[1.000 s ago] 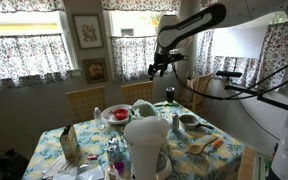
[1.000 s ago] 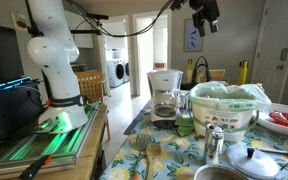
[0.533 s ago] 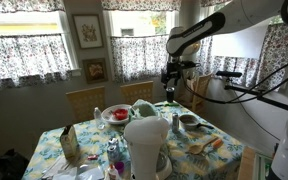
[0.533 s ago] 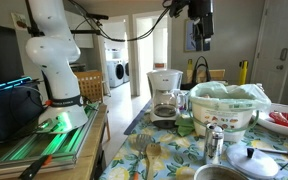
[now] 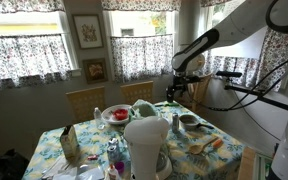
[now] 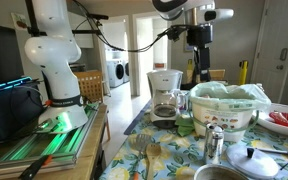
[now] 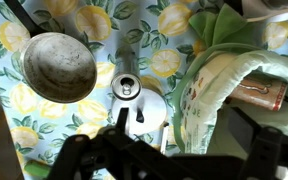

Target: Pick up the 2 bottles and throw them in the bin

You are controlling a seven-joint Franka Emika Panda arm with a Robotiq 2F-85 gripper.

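The silver drink can's upper part (image 5: 175, 117) (image 7: 126, 87) is just outside the white bucket lined with a green plastic bag. My gripper goes there next and closes on it.
My gripper (image 5: 173, 88) hangs above the far side of the table, over a white bucket lined with a green plastic bag (image 6: 224, 108). In the wrist view its dark fingers (image 7: 184, 150) are spread wide, open and empty. A reddish-brown drink can lies under the gripper, inside the bucket; it shows as a brownish cylinder (image 7: 259, 95) at the right of the wrist view. A silver drink can with a metal top (image 7: 126, 88) stands beside a silver pot lid (image 7: 149, 105); it also shows in both exterior views (image 6: 215, 143) (image 5: 175, 122). One open bucket is in view.
The floral-cloth table (image 5: 84, 140) is crowded: a red dish, a slotted metal spatula, a big white coffee maker (image 6: 165, 95). Chairs (image 5: 86, 102) stand behind the table. The robot base (image 6: 56, 70) stands on a side bench.
The gripper has come down from high near the wall and curtains to above the bucket and the reddish-brown drink can. Nothing on the table has moved.
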